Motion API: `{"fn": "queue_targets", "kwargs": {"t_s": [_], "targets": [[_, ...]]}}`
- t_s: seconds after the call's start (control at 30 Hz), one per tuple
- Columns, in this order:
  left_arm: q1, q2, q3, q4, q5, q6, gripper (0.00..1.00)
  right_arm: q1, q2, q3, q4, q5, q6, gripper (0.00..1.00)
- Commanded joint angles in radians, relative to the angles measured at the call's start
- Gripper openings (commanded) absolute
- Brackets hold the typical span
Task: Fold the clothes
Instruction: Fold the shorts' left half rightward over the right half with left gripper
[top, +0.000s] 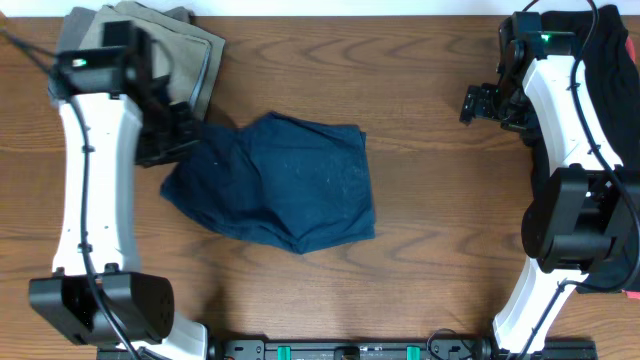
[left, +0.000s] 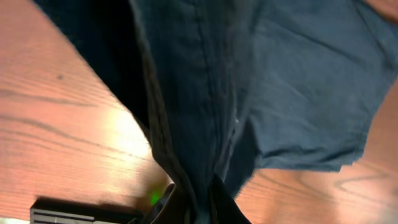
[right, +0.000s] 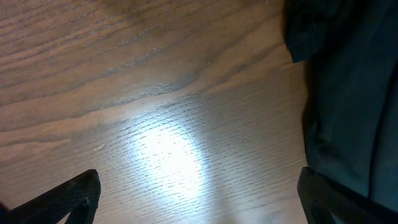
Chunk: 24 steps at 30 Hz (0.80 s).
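Observation:
The robot's left gripper needs to release the navy-blue shorts' held edge, now bunched between its closed fingers, on their flat side (top: 362, 187) nearest the right gripper.
Dark navy-blue shorts (top: 285, 185) lie partly folded in the middle of the wooden table. My left gripper (top: 185, 140) is shut on their left edge; in the left wrist view the navy fabric (left: 249, 81) runs bunched down between the closed fingers (left: 202, 202). My right gripper (top: 478, 103) is open and empty above bare wood at the far right; its two fingertips show wide apart in the right wrist view (right: 199, 199). A black garment (top: 610, 60) lies at the right edge, also seen in the right wrist view (right: 348, 93).
A folded khaki-grey pile of shorts (top: 165, 45) sits at the back left corner, behind my left arm. The table's front edge carries a black rail (top: 350, 350).

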Motion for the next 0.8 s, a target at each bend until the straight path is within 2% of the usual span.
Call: {"fn": "queue_targets", "kwargs": {"t_s": [0.0, 0.3, 0.77], "targets": [[-0.085, -0.007, 0.018, 0.005, -0.026, -0.042, 0.06, -0.001, 0.0, 0.005, 0.0, 0.018, -0.003, 0.99], [-0.311, -0.005, 0.016, 0.103, -0.043, -0.097, 0.06, -0.001, 0.0, 0.005, 0.0, 0.018, -0.003, 0.99], [-0.495, 0.02, -0.146, 0.328, -0.044, -0.162, 0.06, -0.001, 0.0, 0.005, 0.0, 0.018, -0.003, 0.99]]}}
